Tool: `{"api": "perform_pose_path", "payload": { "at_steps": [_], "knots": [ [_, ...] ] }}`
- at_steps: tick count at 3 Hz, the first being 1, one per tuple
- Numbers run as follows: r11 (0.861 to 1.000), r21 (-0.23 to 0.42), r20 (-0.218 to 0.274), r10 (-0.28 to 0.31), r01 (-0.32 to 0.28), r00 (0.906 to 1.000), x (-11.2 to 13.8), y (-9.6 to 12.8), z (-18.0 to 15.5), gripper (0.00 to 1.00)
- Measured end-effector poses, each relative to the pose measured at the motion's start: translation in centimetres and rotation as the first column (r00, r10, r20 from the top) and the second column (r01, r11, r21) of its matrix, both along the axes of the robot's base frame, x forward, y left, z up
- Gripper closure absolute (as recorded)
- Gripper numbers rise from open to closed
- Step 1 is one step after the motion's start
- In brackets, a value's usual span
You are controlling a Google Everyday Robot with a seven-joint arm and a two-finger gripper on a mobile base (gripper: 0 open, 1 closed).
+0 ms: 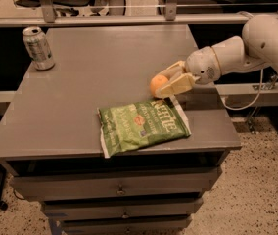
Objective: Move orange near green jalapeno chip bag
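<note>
The green jalapeno chip bag is on the grey table. Next, my gripper releases the orange on the grey table (pixel 150 85) just behind that bag.
The orange (pixel 157 84) is a small round fruit held between the cream fingers of my gripper (pixel 166 81), just above the grey table (pixel 80 97). The gripper reaches in from the right on a white arm and is shut on the orange. The green jalapeno chip bag (pixel 143 124) lies flat near the table's front edge, with white "Kettle" lettering. The orange hangs just beyond the bag's far right corner, a short gap above it.
A silver-green soda can (pixel 38 48) stands upright at the table's far left corner. Drawers (pixel 119 190) sit under the table front. A railing and chairs lie behind the table. The table's right edge is below my arm.
</note>
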State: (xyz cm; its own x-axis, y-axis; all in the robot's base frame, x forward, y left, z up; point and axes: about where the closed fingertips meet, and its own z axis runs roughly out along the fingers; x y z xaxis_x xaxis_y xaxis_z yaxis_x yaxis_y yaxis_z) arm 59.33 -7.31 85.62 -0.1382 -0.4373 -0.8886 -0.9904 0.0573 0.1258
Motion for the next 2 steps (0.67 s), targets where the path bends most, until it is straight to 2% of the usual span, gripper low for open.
{"api": "perform_pose_path", "payload": {
  "at_steps": [1,2],
  "knots": [
    [0.999,0.018,0.024,0.030,-0.030,0.9993,-0.9,0.6,-0.3,1.00],
    [0.998,0.042,0.063,0.047,-0.050,0.9969,-0.5,1.7,0.2,1.00]
  ]
}}
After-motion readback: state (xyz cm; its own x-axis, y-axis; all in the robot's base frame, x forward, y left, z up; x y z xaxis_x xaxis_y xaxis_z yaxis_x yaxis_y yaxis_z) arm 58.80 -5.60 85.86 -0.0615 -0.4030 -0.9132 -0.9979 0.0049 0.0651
